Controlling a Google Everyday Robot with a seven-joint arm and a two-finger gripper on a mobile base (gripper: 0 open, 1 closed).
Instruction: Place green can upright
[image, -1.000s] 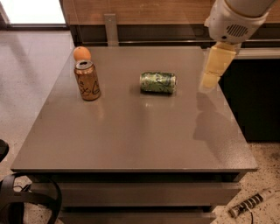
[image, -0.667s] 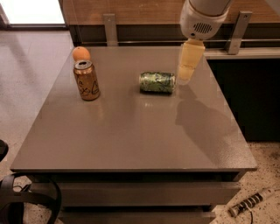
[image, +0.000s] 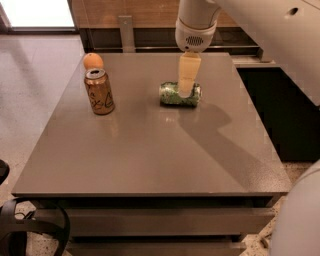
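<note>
I need to move my gripper to the green can next, and then close it on its half nearer the copper-brown can (image: 172, 95).
The green can (image: 171, 94) lies on its side on the grey table (image: 150, 150), towards the back middle, its long axis running left to right. My gripper (image: 186, 90) hangs straight down from the white arm and reaches the can's right half, its pale fingers in front of the can's body. I see the fingers edge-on as one pale block.
A copper-brown can (image: 99, 91) with dark lettering stands upright at the back left. An orange (image: 93, 61) sits just behind it. The table's right edge borders a dark cabinet. A wooden wall panel and a metal rail run behind the table.
My gripper has swept left from beyond the can's right end and come down over the can. The can and the other objects have not moved.
</note>
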